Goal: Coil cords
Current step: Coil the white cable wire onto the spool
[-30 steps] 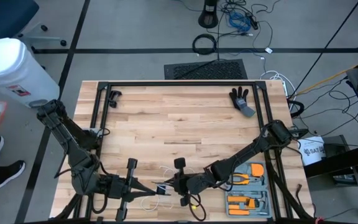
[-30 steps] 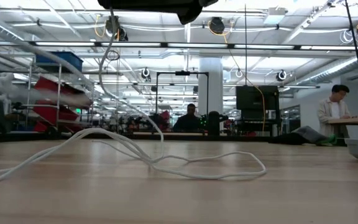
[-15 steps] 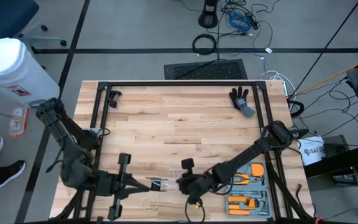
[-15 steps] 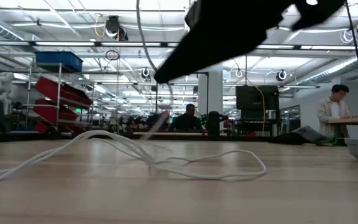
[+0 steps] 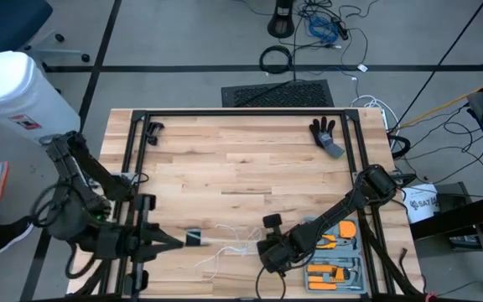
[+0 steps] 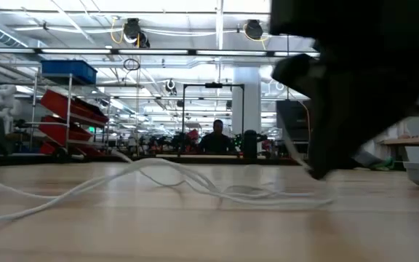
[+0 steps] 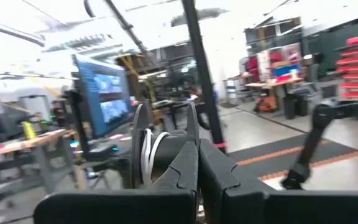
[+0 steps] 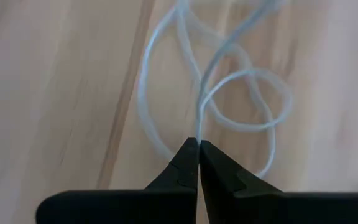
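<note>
The piece of white cord, now held just beside the loops, will be let go by my right gripper in the air [image 5: 271, 238], well above the wood between the loose loops of cord and the tool case.
The thin white cord [image 5: 229, 248] lies in loose loops on the wooden table near its front edge, also seen in the low view [image 6: 195, 182]. Its small black reel [image 5: 193, 237] is off the table in my left gripper [image 5: 187, 239], which is shut on it. In the left wrist view the reel [image 7: 151, 152] shows edge-on with white turns between its two discs. My right gripper [image 5: 262, 252] points steeply down just right of the loops and is shut on a strand of the cord [image 8: 241, 93]. My left gripper pinches the rim of one of the reel's discs [image 7: 190, 127] between its two fingertips. It comes about level from the table's left side. The reel is held clear of the table. My right gripper [image 8: 198, 144] pinches a single strand of the cord [image 8: 199, 127] at its fingertips, from above and slanting down. The strand runs on from the tips into loops that lie slack on the wood.
An open tool case with orange-handled pliers [image 5: 334, 252] sits just right of the right gripper. A black glove [image 5: 325, 134] lies at the far right and a small black clip [image 5: 153, 130] at the far left. Black frame rails [image 5: 132, 168] border the table.
My left gripper has risen and drawn back toward the table's left edge, carrying the reel. My right gripper has tipped steeply down and moved toward the right edge. The two have drawn apart, and the cord's loops have shifted and stretched out between them.
</note>
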`<state>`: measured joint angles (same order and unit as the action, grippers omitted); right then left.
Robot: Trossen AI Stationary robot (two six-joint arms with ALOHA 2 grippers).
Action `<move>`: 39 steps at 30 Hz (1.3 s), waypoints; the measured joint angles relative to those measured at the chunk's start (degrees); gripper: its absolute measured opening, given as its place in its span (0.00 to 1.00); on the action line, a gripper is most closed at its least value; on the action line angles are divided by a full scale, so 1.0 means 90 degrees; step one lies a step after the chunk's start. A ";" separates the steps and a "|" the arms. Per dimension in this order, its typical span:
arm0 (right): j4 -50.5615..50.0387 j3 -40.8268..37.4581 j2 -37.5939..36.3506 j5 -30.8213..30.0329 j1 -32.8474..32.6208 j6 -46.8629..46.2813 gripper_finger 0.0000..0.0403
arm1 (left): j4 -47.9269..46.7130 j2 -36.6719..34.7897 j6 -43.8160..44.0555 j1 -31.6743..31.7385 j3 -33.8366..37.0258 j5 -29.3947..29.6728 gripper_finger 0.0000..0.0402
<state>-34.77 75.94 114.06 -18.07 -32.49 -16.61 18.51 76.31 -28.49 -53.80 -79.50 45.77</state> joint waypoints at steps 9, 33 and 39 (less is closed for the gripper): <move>-0.0857 0.0000 -0.0004 0.0570 -0.0155 -0.0560 0.00 | -0.0003 -0.0002 -0.0641 -0.0176 -0.0489 0.1042 0.00; -0.0783 0.0000 -0.1959 -0.0265 -0.0790 -0.1490 0.07 | -0.3020 0.0583 0.2127 -0.0446 -0.0583 0.1886 0.00; -0.0652 0.0000 -0.2188 -0.0869 -0.1224 -0.1731 0.23 | -0.2977 0.0834 0.2235 -0.0442 -0.0583 0.1841 0.00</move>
<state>-40.63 75.94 94.37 -25.89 -43.50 -32.19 -8.28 83.82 -8.38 -57.78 -84.75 62.33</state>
